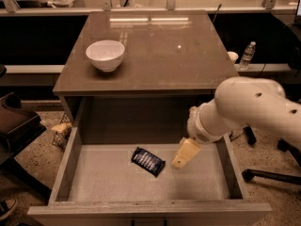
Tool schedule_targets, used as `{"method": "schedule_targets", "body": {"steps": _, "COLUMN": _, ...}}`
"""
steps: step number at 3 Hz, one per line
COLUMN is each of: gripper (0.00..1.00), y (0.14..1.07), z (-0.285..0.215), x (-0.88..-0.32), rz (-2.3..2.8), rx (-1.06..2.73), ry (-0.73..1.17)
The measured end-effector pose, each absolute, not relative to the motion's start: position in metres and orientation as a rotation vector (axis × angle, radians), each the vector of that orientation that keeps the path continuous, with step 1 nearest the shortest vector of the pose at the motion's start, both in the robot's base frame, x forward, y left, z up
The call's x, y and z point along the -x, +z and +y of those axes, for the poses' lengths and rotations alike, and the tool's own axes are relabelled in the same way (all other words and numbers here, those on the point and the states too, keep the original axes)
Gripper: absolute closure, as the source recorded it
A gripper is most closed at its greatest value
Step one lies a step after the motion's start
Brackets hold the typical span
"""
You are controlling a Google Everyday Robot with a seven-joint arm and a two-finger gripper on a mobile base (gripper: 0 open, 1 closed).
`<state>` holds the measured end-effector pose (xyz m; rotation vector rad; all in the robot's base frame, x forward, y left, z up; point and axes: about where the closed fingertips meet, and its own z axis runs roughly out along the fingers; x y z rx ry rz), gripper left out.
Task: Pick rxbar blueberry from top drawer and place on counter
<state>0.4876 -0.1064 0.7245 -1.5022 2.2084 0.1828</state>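
Note:
Next, my gripper will go to the rxbar blueberry's middle (147, 162) and close there, across its long sides, between the two ends of the bar.
The rxbar blueberry (148, 161) lies flat on the pale floor of the open top drawer (66, 164), near its middle, turned at a slant. My gripper (181, 159) hangs from the white arm inside the drawer, just right of the bar and a little above the floor. It is apart from the bar and holds nothing that I can see. The brown counter (160, 51) lies behind the drawer.
A white bowl (105, 55) stands on the counter's left side. A long pale shelf with metal rails (155, 4) runs behind. A water bottle (247, 55) and a cup stand at the right. A dark chair (14, 121) sits at the left.

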Motion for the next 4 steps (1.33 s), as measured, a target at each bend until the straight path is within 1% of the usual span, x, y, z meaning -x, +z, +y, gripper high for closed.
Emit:
{"method": "schedule_targets", "body": {"steps": 1, "gripper": 0.0, "y": 0.673, "z": -0.071, "x": -0.483, "rz": 2.212, "rx": 1.431, "ry": 0.292}}
{"method": "schedule_targets", "body": {"steps": 4, "gripper": 0.0, "y": 0.634, "z": -0.041, "x": -0.483, "rz": 2.276, "rx": 1.461, "ry": 0.241}}
